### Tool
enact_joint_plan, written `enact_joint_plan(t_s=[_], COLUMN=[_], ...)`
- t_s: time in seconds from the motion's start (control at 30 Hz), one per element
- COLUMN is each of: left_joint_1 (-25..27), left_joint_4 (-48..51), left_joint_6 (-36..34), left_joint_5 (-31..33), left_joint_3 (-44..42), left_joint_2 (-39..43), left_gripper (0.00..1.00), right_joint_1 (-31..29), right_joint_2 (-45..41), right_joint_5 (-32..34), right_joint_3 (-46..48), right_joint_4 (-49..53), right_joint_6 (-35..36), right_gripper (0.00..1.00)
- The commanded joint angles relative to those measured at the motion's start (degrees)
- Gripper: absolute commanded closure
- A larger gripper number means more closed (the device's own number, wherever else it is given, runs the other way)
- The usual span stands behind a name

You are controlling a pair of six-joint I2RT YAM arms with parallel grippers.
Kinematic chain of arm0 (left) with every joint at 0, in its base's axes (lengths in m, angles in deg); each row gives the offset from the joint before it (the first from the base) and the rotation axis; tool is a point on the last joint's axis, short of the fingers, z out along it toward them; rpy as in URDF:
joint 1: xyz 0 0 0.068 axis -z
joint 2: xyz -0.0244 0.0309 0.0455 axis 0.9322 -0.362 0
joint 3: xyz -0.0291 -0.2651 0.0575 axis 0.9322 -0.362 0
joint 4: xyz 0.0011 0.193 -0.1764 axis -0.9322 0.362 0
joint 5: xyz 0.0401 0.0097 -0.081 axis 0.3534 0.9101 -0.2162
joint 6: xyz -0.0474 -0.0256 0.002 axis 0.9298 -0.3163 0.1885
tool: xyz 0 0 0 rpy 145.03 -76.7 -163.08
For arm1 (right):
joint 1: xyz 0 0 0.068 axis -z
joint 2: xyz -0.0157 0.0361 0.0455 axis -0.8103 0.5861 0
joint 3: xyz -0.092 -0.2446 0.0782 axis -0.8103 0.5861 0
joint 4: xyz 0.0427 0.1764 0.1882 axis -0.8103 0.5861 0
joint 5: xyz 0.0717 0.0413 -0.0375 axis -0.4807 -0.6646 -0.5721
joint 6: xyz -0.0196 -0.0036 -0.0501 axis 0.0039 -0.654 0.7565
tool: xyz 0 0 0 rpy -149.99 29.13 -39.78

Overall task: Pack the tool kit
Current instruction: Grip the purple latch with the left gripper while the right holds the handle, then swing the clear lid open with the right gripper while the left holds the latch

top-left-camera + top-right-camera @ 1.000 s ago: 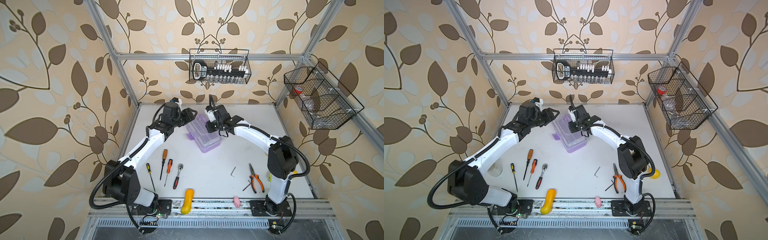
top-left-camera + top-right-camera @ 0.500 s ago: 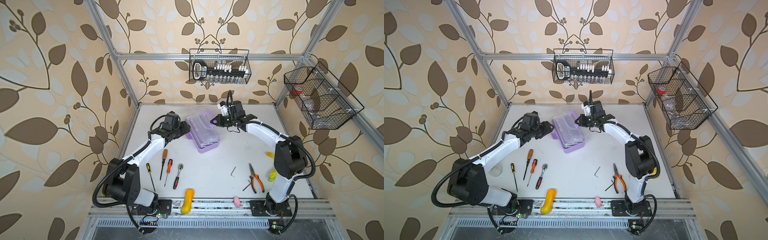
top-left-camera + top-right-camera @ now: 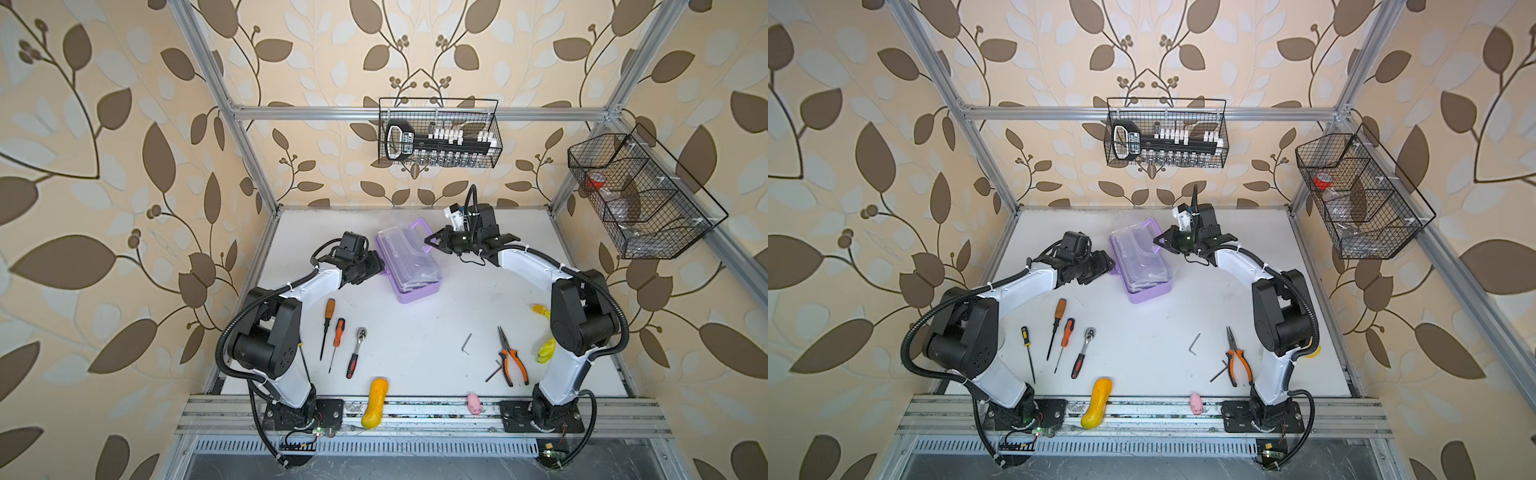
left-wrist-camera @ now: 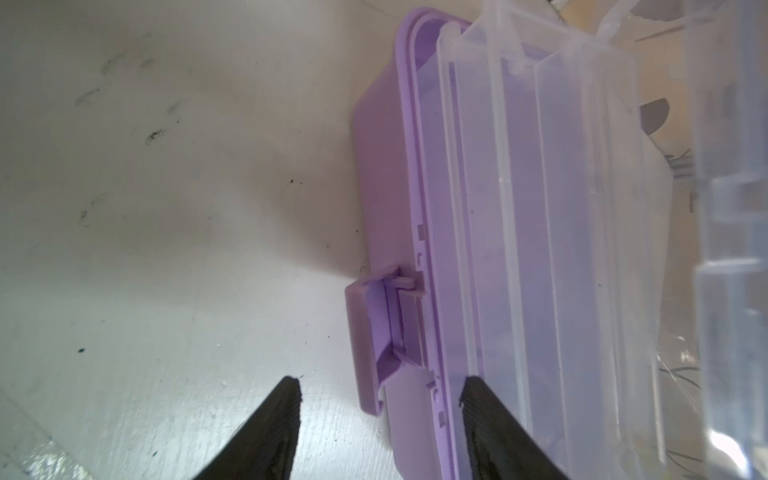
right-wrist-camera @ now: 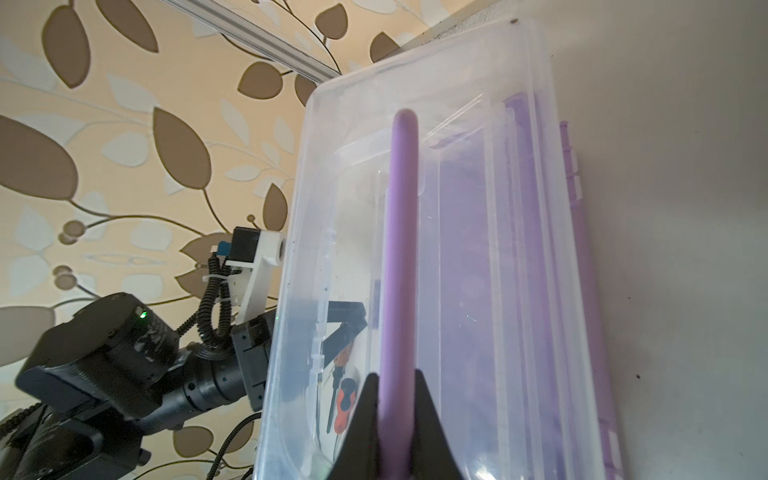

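The lid is tilted only partway by its purple handle, so next my right gripper grabs the lid's near end point(image 3: 419, 284) while my left gripper holds the latch.
The tool kit point(image 3: 415, 278) point(image 3: 1148, 286), a lilac box, sits on the white table toward the back middle. Its clear lid point(image 5: 332, 166) is tilted up off the box. My right gripper point(image 3: 429, 241) point(image 5: 397, 376) is shut on the lid's purple handle point(image 5: 401, 249). My left gripper point(image 3: 376, 266) point(image 4: 380, 384) is open at the box's left side. One finger is over the table and the other is over the clear inner tray point(image 4: 540, 208). The lilac latch point(image 4: 370, 332) lies between them, with nothing gripped.
Three screwdrivers point(image 3: 328, 320) and a ratchet point(image 3: 356, 349) lie front left. Pliers point(image 3: 513, 361) and hex keys point(image 3: 467, 345) lie front right. A yellow toy point(image 3: 376, 401) and a pink pig point(image 3: 473, 403) rest on the front rail. Wire baskets point(image 3: 438, 139) point(image 3: 640, 199) hang on the walls.
My right gripper has swung right and up with the handle, raising the lid. My left gripper has drawn down to the box's left side and its jaws have widened.
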Motion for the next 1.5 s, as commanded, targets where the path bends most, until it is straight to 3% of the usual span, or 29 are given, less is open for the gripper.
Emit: enact_joint_plan(t_s=[0.0,0.37,0.8,0.93,1.1,1.2,1.33,1.47], left_joint_1=[-0.31,-0.31,-0.31,-0.31,-0.31,-0.31,-0.31,-0.31], left_joint_4=[-2.27,-4.38,-4.25,-4.2,-4.12,-4.15,-4.2,-4.46], left_joint_6=[0.51,1.56,1.38,1.38,1.38,1.32,1.25,1.23], left_joint_5=[-1.61,-2.18,-1.83,-1.91,-1.92,-2.17,-2.54,-2.86], left_joint_3=[3.47,5.39,5.8,6.11,6.35,6.46,6.57,6.67], left_joint_2=[-2.01,-6.17,-9.19,-9.46,-9.81,-9.89,-10.01,-10.2], left_gripper=[0.36,0.38,0.71,0.74,0.75,0.75,0.75,0.76], right_joint_1=[0.08,0.05,0.02,-0.32,-5.95,-12.69,-22.98,-29.48], right_joint_2=[-1.79,-2.09,-3.16,-3.72,-7.46,-11.33,-15.72,-18.65], right_joint_5=[-2.5,-2.32,4.32,6.72,20.23,34.5,53.47,64.16], right_joint_3=[0.25,1.35,0.5,0.13,-3.08,-2.38,2.84,9.65], right_joint_4=[-4.26,-4.26,3.58,5.57,14.14,16.39,13.09,6.8], right_joint_6=[-1.39,-0.81,6.6,8.19,18.12,26.25,36.46,42.32], right_gripper=[0.95,0.94,0.74,0.72,0.69,0.66,0.47,0.18])
